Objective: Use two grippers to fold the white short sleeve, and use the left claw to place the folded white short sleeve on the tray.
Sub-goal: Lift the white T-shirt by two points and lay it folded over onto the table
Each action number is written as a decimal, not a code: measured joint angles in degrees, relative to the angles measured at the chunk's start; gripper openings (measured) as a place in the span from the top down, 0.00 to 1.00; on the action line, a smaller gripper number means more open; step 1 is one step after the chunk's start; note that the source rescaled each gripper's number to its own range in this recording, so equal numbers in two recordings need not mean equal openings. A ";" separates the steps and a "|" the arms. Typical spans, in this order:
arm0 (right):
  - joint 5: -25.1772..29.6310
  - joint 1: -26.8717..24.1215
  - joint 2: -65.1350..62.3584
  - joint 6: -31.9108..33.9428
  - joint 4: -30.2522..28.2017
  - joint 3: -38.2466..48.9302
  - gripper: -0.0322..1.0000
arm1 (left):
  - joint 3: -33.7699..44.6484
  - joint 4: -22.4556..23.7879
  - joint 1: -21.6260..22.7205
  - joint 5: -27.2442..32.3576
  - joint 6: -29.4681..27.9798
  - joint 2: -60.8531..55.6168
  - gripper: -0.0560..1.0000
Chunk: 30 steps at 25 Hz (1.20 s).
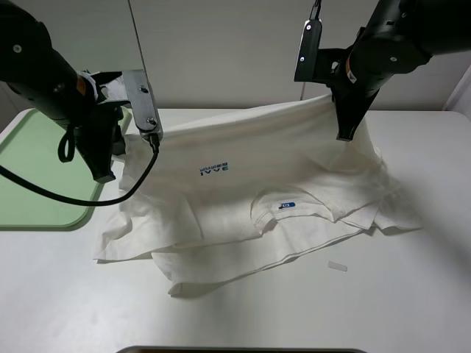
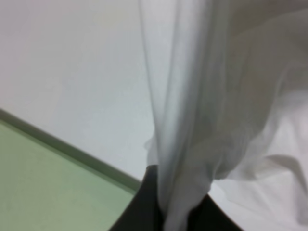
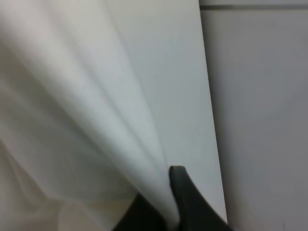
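Note:
I need to release the white short sleeve's edge with my right gripper on its own rumpled end (image 1: 388, 219) farthest from the tray.
The white short sleeve (image 1: 243, 198) hangs stretched between both arms above the table, its lower part with the blue lettering and neck label resting rumpled on the surface. My left gripper (image 1: 105, 175) is shut on the shirt's left edge, beside the tray (image 1: 37, 176). In the left wrist view the cloth (image 2: 192, 120) runs down into the closed black fingers (image 2: 144, 207), with the green tray (image 2: 43, 183) behind. My right gripper (image 1: 346, 134) is shut on the shirt's right edge, held higher. The right wrist view shows taut fabric (image 3: 96, 110) pinched between black fingertips (image 3: 180, 192).
The pale green tray lies at the table's left edge, partly under the left arm. A small pale tape strip (image 1: 337, 266) lies on the white table (image 1: 412, 294) in front of the shirt. A wall stands behind the table.

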 joint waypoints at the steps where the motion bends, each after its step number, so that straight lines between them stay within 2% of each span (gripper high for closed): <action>1: -0.62 -0.54 0.86 0.17 -0.25 0.00 0.97 | 0.00 0.95 -0.08 -0.27 -0.89 0.34 0.95; 7: -6.32 -2.68 2.12 0.52 -1.50 0.00 0.97 | -0.23 6.88 -0.12 -1.66 -1.81 0.54 0.95; 10: -6.67 -2.68 2.12 -0.85 -1.27 0.00 0.97 | -0.23 6.44 -0.12 -1.22 -1.69 0.54 0.95; 13: -6.10 -2.68 2.12 -6.43 1.54 0.00 0.97 | -0.23 5.12 -0.12 -0.51 -0.82 0.54 0.95; 16: -4.84 -2.68 2.12 -16.10 5.79 1.18 0.97 | -0.30 0.92 -0.12 2.49 3.96 0.54 0.95; 19: -3.62 -2.81 2.12 -24.38 9.14 3.52 0.97 | -0.30 -5.74 -0.12 7.79 11.99 0.54 0.95; 20: -3.09 -3.24 2.12 -29.29 10.36 5.45 0.97 | -0.30 -8.73 -0.12 10.30 16.38 0.54 0.95; 22: -2.64 -4.08 2.12 -33.76 11.29 7.76 0.97 | -0.36 -13.77 -0.12 14.24 22.22 0.54 0.95; 26: -1.56 -6.05 2.12 -36.56 12.33 10.85 0.97 | -0.41 -19.11 -0.12 17.87 27.19 0.54 0.95; 27: -1.31 -6.51 2.12 -36.63 12.70 11.21 0.97 | -0.48 -21.72 -0.30 19.52 28.87 0.54 0.95; 30: -1.01 -7.12 2.12 -36.96 13.34 11.86 0.97 | -0.66 -22.90 -0.36 20.41 29.31 0.54 0.95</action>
